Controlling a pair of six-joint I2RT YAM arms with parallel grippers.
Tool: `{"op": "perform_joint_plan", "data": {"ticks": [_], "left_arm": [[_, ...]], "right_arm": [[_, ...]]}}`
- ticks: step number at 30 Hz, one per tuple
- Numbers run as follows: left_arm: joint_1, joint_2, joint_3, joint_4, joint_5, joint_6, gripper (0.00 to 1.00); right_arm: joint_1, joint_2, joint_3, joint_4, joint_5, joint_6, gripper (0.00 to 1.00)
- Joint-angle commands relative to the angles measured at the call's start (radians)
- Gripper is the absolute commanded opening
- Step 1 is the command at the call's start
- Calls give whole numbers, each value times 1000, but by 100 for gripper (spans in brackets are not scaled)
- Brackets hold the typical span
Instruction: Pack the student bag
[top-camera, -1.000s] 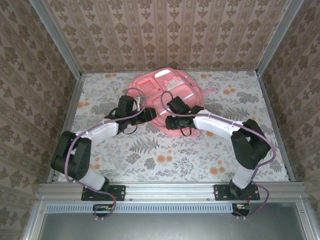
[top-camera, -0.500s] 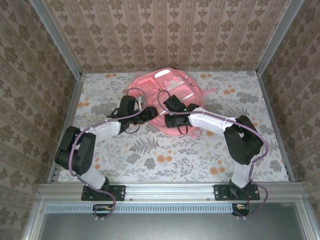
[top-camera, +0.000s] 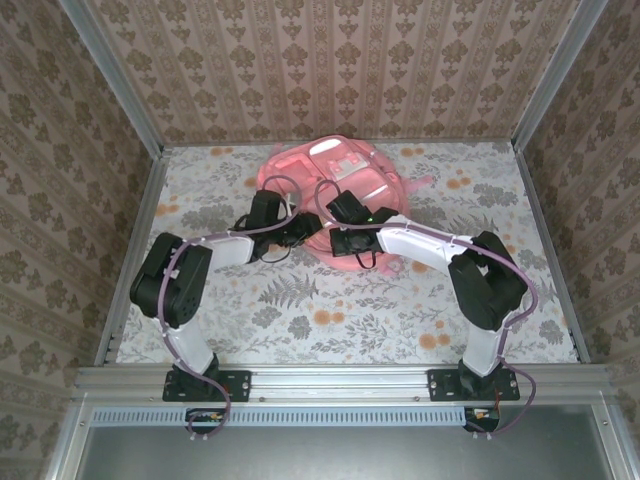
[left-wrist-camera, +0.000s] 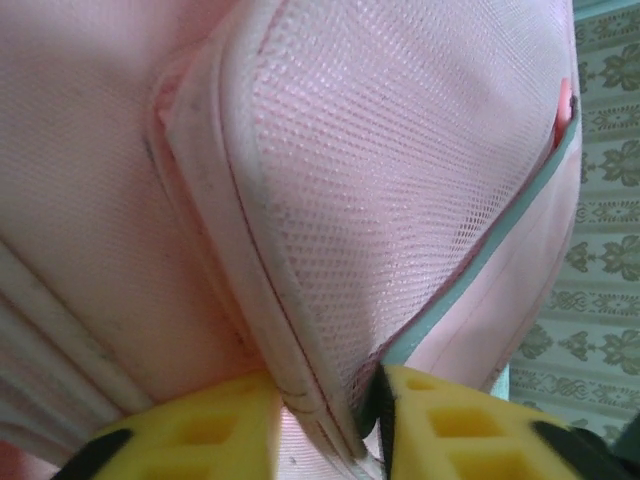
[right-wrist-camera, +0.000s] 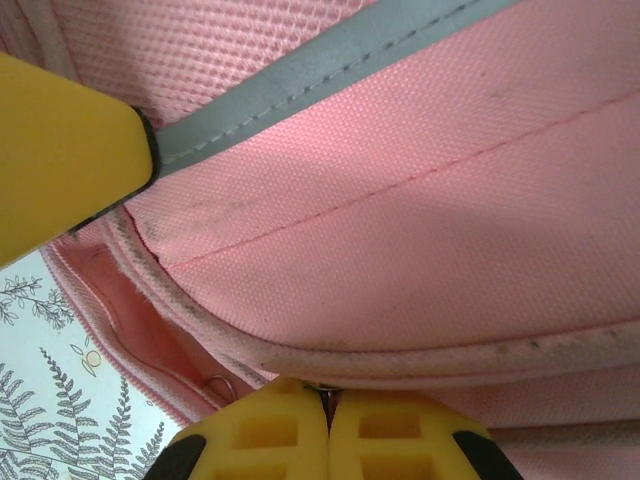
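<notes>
My left gripper pinches the fold beside the mesh pocket, above the zip's seam, so it should hold the bag's corner (right-wrist-camera: 128, 243) by that seam while my right gripper pulls the zip.
The pink student bag (top-camera: 340, 170) lies at the far middle of the table, its white patch facing up. My left gripper (top-camera: 305, 232) is at the bag's near left edge. In the left wrist view, my left gripper (left-wrist-camera: 330, 425) is shut on a piped fold of the bag (left-wrist-camera: 380, 180) beside the mesh pocket, with one yellow finger on each side. My right gripper (top-camera: 335, 240) is at the near edge close beside it. In the right wrist view, my right gripper (right-wrist-camera: 328, 395) is shut, fingertips together, pinching a small metal zip piece under the bag's piped seam (right-wrist-camera: 420, 350).
The floral tablecloth (top-camera: 300, 300) spreads between the arms and the near rail. Patterned walls (top-camera: 60, 150) enclose the table on three sides. A yellow finger (right-wrist-camera: 60, 150) of the other gripper shows at the upper left of the right wrist view.
My left arm swung right toward the bag and its jaws closed on the bag's edge. My right jaws closed at the seam; that arm barely shifted.
</notes>
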Motion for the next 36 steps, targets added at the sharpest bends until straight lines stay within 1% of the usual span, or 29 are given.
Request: {"op": "perform_joint_plan", "data": {"ticks": [1, 4, 6, 7, 11, 15, 18, 19, 20, 22, 25, 26, 28, 31, 33, 36], "left_arm": [[1, 14, 41, 18, -21, -16, 13], [12, -9, 25, -12, -73, 5, 1], [14, -22, 23, -49, -85, 33, 0], [43, -27, 21, -59, -85, 46, 0], [67, -46, 18, -93, -83, 86, 0], [95, -69, 34, -151, -105, 135, 0], [130, -94, 46, -217, -134, 170, 0], [143, -110, 49, -243, -150, 182, 2], [155, -126, 50, -272, -168, 193, 9], [183, -171, 46, -341, -211, 212, 27], [224, -254, 18, -417, -252, 212, 47], [236, -277, 6, -437, -261, 207, 52], [252, -336, -26, -486, -286, 185, 58], [258, -402, -83, -502, -267, 122, 61], [258, -427, -129, -466, -222, 58, 62], [258, -435, -198, -327, -124, -51, 62]], "right_arm": [[-3, -51, 24, -62, 128, 10, 0], [-30, -75, 11, -123, 205, 29, 0], [-61, -102, -16, -130, 236, 27, 0], [-81, -116, -33, -124, 242, 19, 0], [-153, -132, -44, -121, 242, -24, 0], [-183, -111, 2, -117, 181, -77, 0], [-160, -104, 26, -99, 55, -98, 0], [-143, -106, 27, -87, 1, -100, 0], [-128, -105, 28, -74, -45, -100, 0], [-92, -100, 31, -31, -138, -79, 0], [-45, -77, 47, 20, -246, -35, 0], [-31, -65, 56, 31, -266, -21, 0], [-5, -33, 87, 60, -311, 0, 0], [22, 24, 145, 84, -349, 24, 0], [34, 56, 183, 83, -353, 37, 0], [44, 84, 212, 91, -370, 51, 0]]}}
